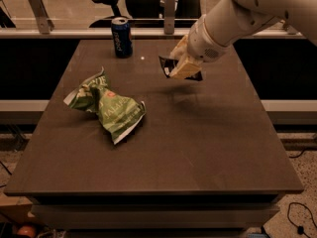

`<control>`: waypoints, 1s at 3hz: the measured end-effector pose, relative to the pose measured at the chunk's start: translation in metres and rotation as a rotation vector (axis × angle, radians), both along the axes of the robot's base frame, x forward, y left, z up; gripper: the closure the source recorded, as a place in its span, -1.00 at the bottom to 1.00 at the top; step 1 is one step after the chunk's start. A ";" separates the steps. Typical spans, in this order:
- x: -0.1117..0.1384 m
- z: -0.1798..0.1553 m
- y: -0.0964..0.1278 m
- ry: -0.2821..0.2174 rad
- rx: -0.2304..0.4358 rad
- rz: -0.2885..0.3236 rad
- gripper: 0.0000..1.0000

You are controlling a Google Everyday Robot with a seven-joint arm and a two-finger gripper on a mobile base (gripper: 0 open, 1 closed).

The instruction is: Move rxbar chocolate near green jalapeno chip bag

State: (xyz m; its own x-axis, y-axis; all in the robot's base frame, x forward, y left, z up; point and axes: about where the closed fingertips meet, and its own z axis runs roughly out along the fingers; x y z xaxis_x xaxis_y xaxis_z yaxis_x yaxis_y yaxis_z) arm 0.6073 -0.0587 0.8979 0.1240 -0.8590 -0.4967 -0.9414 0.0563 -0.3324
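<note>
The rxbar chocolate, now lifted above the table's far middle, will be let go by my gripper on the table's middle [169, 98], close beside the green jalapeno chip bag.
My gripper [181, 68] hangs above the far middle of the table, at the end of the white arm reaching in from the upper right. It is shut on the rxbar chocolate [167, 66], a small black wrapper whose ends stick out on both sides of the cream fingers [184, 69]. The bar is lifted off the table; its shadow lies below on the tabletop. The green jalapeno chip bag [106, 106], crumpled green and white with a small red mark, lies on the left half of the table, well to the left of and nearer than the gripper.
A blue soda can [121, 36] stands upright at the far left-middle of the brown table [198, 152]. A railing with posts runs behind the table's far edge. An office chair stands beyond it.
</note>
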 end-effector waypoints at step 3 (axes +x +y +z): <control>-0.035 -0.010 0.034 0.086 -0.065 -0.030 1.00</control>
